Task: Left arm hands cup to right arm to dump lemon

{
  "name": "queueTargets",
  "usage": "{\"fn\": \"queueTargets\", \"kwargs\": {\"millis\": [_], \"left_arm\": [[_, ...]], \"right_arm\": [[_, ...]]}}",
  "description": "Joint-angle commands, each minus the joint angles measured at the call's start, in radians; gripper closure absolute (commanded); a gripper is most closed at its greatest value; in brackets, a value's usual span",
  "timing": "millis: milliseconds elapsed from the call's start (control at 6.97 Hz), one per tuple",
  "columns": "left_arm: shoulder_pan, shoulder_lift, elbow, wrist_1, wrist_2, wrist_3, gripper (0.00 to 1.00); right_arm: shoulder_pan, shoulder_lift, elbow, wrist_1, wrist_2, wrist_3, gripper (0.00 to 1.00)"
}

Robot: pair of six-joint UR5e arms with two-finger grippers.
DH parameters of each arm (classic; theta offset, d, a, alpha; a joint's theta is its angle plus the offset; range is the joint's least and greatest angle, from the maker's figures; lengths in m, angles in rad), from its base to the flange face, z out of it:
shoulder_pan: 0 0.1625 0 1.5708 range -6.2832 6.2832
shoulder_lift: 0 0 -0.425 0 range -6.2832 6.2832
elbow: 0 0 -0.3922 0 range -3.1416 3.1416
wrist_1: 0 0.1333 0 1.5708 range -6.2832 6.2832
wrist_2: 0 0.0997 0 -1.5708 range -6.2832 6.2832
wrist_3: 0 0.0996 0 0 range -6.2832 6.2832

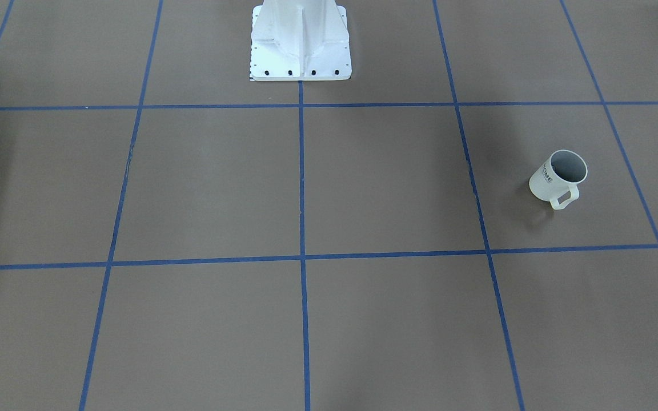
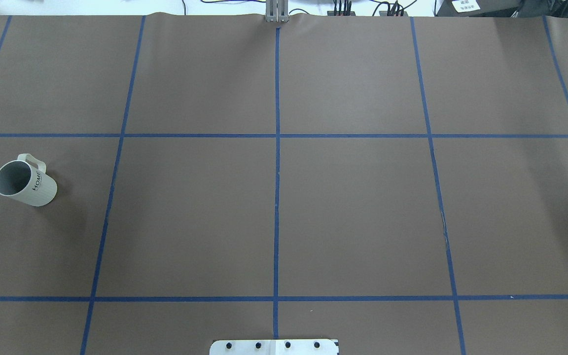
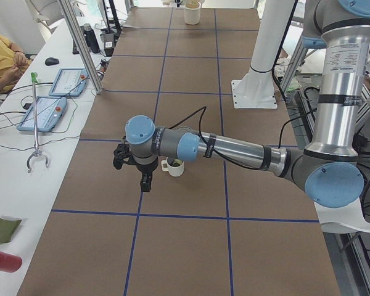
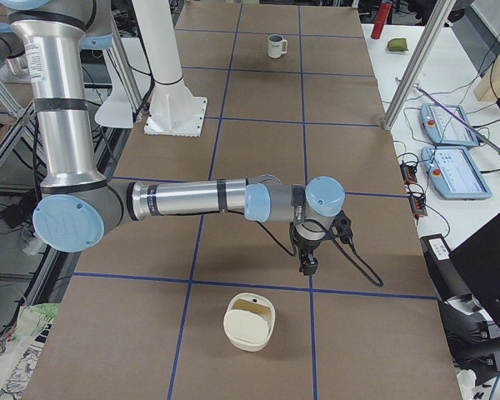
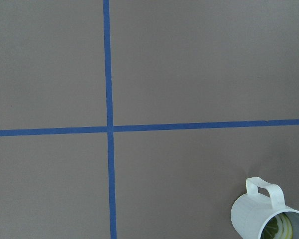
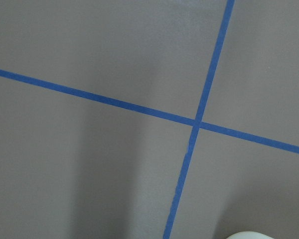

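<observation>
Next, I close my left gripper on the white cup's rim (image 1: 585, 170) (image 5: 262, 231), on the side that faces away from the HOME lettering, so that the handle stays free.
The white cup (image 2: 25, 183) with "HOME" lettering stands upright on the brown table, on the robot's left side; it also shows in the front view (image 1: 557, 180). In the left wrist view the cup (image 5: 266, 216) sits at the bottom right with lemon slices (image 5: 279, 227) inside. In the left side view my left gripper (image 3: 145, 183) hangs just beside the cup (image 3: 174, 167), apart from it. My right gripper (image 4: 308, 265) hovers above the table far from the cup (image 4: 275, 46). I cannot tell whether either gripper is open or shut.
A cream round container (image 4: 250, 323) stands on the table near the right gripper; its rim shows in the right wrist view (image 6: 249, 235). The white robot pedestal (image 1: 300, 45) stands at the table's back edge. Tablets (image 3: 49, 102) and a seated person are beside the table.
</observation>
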Motion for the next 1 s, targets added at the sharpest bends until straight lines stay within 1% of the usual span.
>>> {"fn": "queueTargets", "kwargs": {"millis": [0,143,430,574,717,860], "left_arm": [[0.029,0.007,-0.007,-0.037,-0.008,-0.178,0.00],[0.104,0.011,-0.010,-0.115,-0.022,-0.190,0.00],[0.204,0.034,-0.010,-0.277,-0.011,-0.316,0.00],[0.257,0.062,-0.011,-0.353,-0.008,-0.416,0.00],[0.302,0.112,-0.022,-0.431,0.007,-0.441,0.00],[0.357,0.156,-0.024,-0.492,0.073,-0.447,0.00]], "right_arm": [[0.001,-0.035,0.066,0.002,0.007,0.001,0.00],[0.001,-0.099,0.124,0.002,0.001,-0.001,0.00],[-0.001,-0.108,0.128,0.004,0.000,0.007,0.00],[-0.001,-0.108,0.126,0.002,0.003,0.006,0.00],[-0.010,-0.106,0.118,0.001,0.003,0.007,0.00],[-0.015,-0.105,0.118,0.001,0.006,0.007,0.00]]}}
